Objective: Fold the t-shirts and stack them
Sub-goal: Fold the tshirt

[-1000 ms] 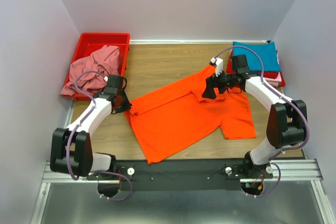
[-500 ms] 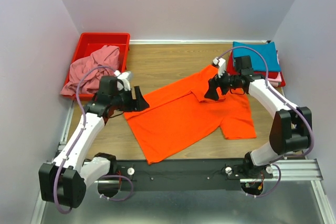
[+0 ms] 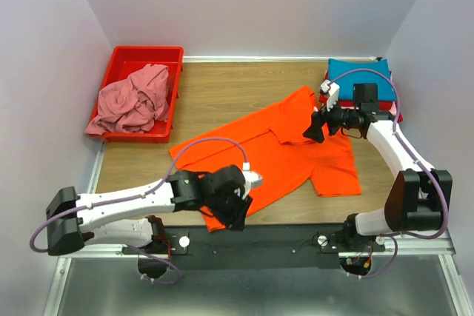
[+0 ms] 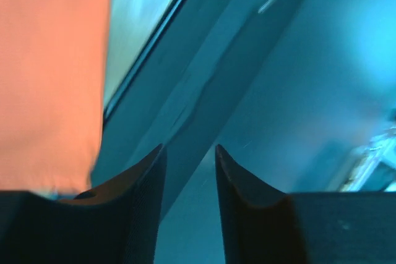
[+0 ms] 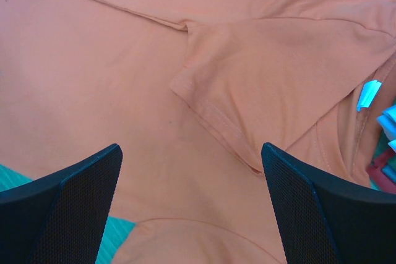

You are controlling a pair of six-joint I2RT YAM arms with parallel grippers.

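Observation:
I will next move my right gripper to the shoulder-side hem corner [image 3: 359, 192] of the bright orange t-shirt's unfolded sleeve and close it there.
The bright orange t-shirt [image 3: 266, 157] lies spread on the wooden table, one sleeve [image 5: 260, 85] folded in over its chest. My left gripper [image 3: 238, 214] hovers at the shirt's near hem corner by the table's front edge. In the left wrist view, its fingers [image 4: 189, 149] stand a little apart with nothing between them, and orange cloth [image 4: 49, 72] lies to their left. My right gripper [image 3: 311, 128] hangs wide open just above the folded sleeve, its fingertips [image 5: 192, 149] clear of the cloth. A dusty pink t-shirt [image 3: 135, 98] is crumpled in the bin. A teal t-shirt [image 3: 361, 75] tops a stack at the back right.
The red plastic bin [image 3: 148, 55] stands at the back left. A red shirt [image 3: 394, 112] shows under the teal one in the stack. The black mounting rail [image 3: 281, 238] runs along the near edge, right under my left gripper. Walls close in on both sides.
My left arm has let go of the shirt's left corner and swung down to its near hem by the front rail. My right gripper has drifted slightly right, still open.

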